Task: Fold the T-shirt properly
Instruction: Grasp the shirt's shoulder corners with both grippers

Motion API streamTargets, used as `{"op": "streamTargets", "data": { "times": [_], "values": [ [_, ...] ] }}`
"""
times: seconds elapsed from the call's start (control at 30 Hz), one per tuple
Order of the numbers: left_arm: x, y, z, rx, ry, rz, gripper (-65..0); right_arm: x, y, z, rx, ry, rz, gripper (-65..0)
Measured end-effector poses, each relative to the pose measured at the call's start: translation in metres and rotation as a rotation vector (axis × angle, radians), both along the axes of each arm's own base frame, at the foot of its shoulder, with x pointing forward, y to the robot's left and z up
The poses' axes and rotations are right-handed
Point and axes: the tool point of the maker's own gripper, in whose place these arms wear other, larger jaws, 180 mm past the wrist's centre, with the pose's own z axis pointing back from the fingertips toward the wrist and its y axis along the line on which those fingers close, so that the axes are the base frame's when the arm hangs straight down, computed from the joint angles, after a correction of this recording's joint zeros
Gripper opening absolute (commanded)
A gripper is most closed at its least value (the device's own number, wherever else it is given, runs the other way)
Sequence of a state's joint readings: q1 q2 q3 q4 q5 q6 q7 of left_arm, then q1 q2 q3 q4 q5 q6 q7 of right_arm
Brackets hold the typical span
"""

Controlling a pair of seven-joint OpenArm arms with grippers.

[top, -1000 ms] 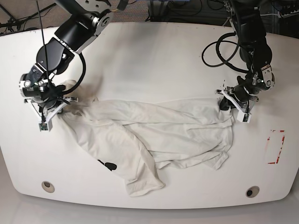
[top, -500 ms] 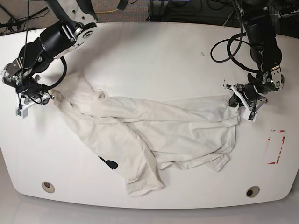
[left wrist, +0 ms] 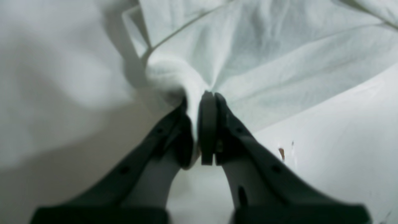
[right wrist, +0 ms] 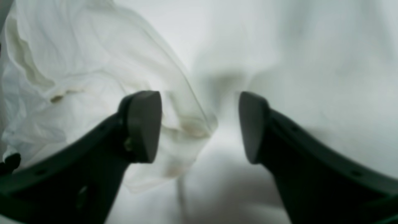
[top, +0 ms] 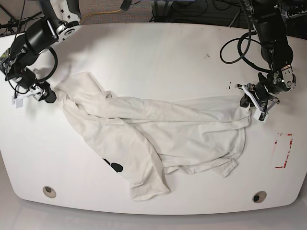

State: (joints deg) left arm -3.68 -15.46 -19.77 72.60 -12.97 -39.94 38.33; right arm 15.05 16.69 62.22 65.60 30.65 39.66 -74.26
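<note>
My right gripper is to move in next over the cream T-shirt's loose corner (top: pixel 74 85) (right wrist: pixel 190 131) and close there, opposite the end of the T-shirt that my left gripper holds.
The cream T-shirt (top: pixel 163 129) lies crumpled and stretched sideways across the white table (top: pixel 158 57), with a bit of black graphic (top: pixel 112 166) peeking out at its lower left. At the shirt's right end, my left gripper (top: pixel 249 102) is shut on a bunched fold of the cloth (left wrist: pixel 174 71), pinched between its dark fingers (left wrist: pixel 207 124). At the shirt's left end, my right gripper (top: pixel 47 94) stands open. In the right wrist view its fingers (right wrist: pixel 143 124) are spread apart, and a loose corner of the shirt (right wrist: pixel 186 124) lies under the gap, ungripped.
A red-marked rectangle (top: pixel 283 151) is on the table at the right. Two round holes (top: pixel 48 191) (top: pixel 259 196) sit near the front edge. Black cables (top: pixel 235 48) loop by the arm on the right.
My right gripper has opened, letting go of the shirt's left corner, and drifted left, back and slightly down. The left gripper pulled its end further right, drawing the shirt out wider.
</note>
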Motion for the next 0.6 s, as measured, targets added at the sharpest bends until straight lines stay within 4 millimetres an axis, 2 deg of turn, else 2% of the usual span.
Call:
{"op": "streamTargets", "data": {
  "times": [0.1, 0.23, 0.37, 0.43, 0.6],
  "values": [
    [-0.009, -0.002, 0.000, 0.013, 0.001, -0.011, -65.0, -0.013, 0.000, -0.009, 0.004, 0.028, -0.003, -26.0],
    [-0.016, -0.004, 0.000, 0.031, 0.003, -0.026, -65.0, -0.003, 0.013, -0.009, -0.034, 0.054, 0.088, -30.1],
    [-0.022, -0.006, 0.000, 0.027, 0.000, -0.031, -65.0, 0.004, 0.024, -0.008, 0.003, 0.002, 0.084, -30.6],
    [-0.022, -0.006, 0.000, 0.027, -0.001, -0.029, -65.0, -0.006, 0.026, -0.017, 0.007, 0.032, 0.077, -30.8],
    [-0.027, -0.007, -0.002, 0.026, 0.002, -0.030, -65.0, -0.009, 0.038, -0.021, 0.038, 0.009, 0.076, -30.8]
  ]
}}
